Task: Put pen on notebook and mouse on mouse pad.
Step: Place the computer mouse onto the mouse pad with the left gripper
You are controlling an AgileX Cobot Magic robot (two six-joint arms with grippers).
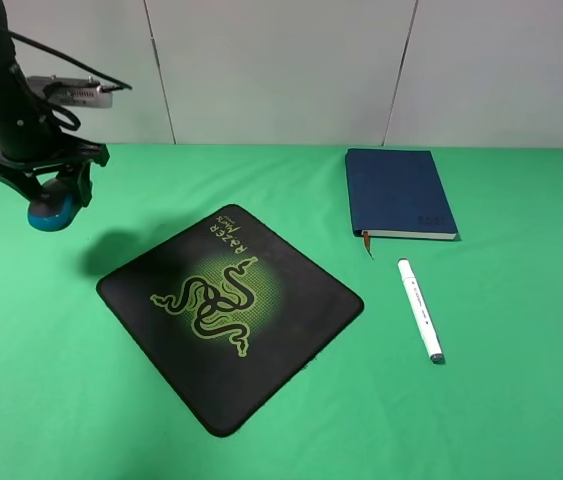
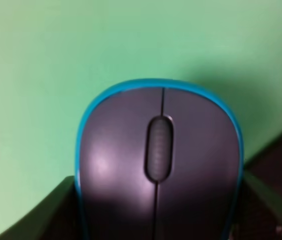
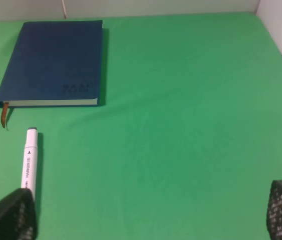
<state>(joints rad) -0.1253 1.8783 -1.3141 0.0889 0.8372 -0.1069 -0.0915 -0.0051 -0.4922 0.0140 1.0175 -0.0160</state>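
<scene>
I need to use my left gripper to set the mouse down and let go of it on the upper part of the mouse pad's green snake logo (image 1: pixel 223 279).
My left gripper (image 1: pixel 58 188) is shut on the mouse (image 1: pixel 53 211), holding it in the air off the far left corner of the mouse pad (image 1: pixel 231 315); its shadow falls on the cloth below. In the left wrist view the mouse (image 2: pixel 158 160) shows its dark grey top and teal rim between the dark fingers (image 2: pixel 55 212). The navy notebook (image 1: pixel 398 192) lies closed at the back right, and the white pen (image 1: pixel 420 309) lies on the cloth just in front of it. My right gripper (image 3: pixel 146 220) hangs open well away from the pen (image 3: pixel 30 160) and notebook (image 3: pixel 53 62).
Green cloth (image 1: pixel 501 420) covers the whole table, with a white panelled wall (image 1: pixel 281 70) behind it. A dark corner of the mouse pad (image 2: pixel 281 157) shows beside the held mouse. The right arm is outside the exterior view.
</scene>
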